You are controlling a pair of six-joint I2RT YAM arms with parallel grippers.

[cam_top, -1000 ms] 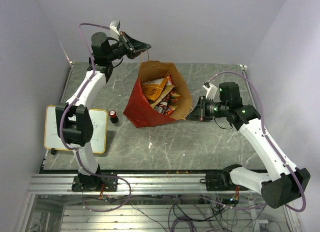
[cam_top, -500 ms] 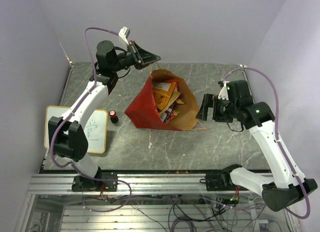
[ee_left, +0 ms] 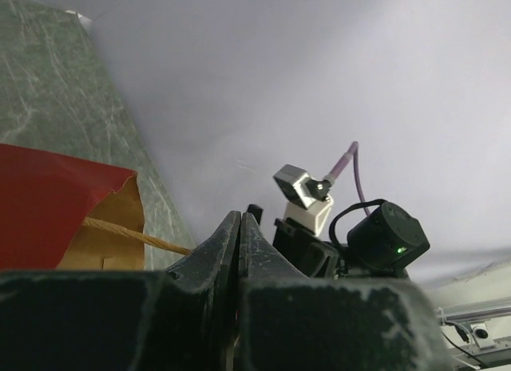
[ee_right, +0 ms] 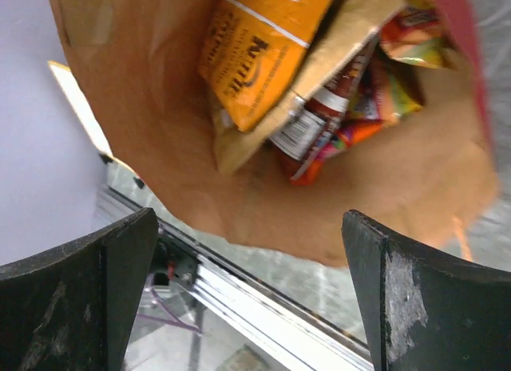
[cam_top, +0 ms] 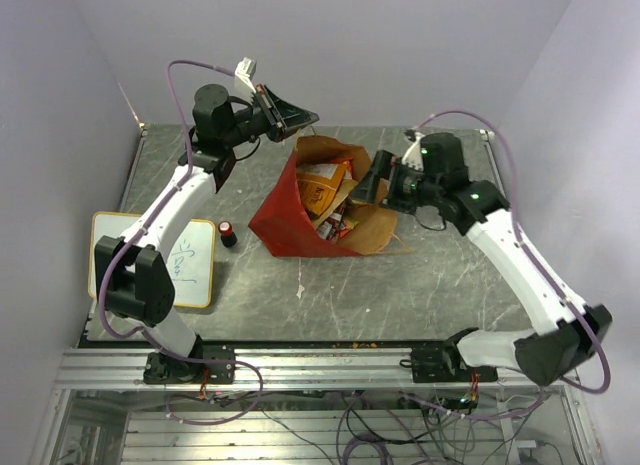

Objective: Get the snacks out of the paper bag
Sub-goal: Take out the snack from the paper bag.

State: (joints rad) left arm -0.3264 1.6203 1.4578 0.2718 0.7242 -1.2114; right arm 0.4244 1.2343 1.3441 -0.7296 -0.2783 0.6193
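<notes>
Next, my right gripper needs to go to the far end of the orange chip bag (cam_top: 333, 171) (ee_right: 217, 61) inside the paper bag and close there.
The paper bag (cam_top: 275, 213), red outside and brown inside, lies tilted on the table with its mouth facing up and right. My left gripper (cam_top: 310, 116) hovers over the far rim, shut on the bag's cord handle (ee_left: 120, 231), which runs in under its fingers. Inside the bag, the snacks show as a large orange chip bag (cam_top: 322, 187) over red and multicoloured packets (cam_top: 336, 223). My right gripper (cam_top: 371, 181) stands wide open at the bag's right rim, above the brown lining. Its wrist view looks past the gripper (ee_right: 249, 219) into the bag (ee_right: 399, 187) at the orange chip bag (ee_right: 255, 52) and other packets (ee_right: 339, 120).
A yellow-framed whiteboard (cam_top: 150, 260) lies at the table's left edge. A small red-and-black cylinder (cam_top: 229, 233) stands between it and the bag. An aluminium rail (cam_top: 330, 360) runs along the near edge. Walls close in the back and both sides.
My right gripper opened beside the bag's right side, then swung up and left to the bag's mouth. My left gripper moved right with the handle, and the bag tilted and shifted.
</notes>
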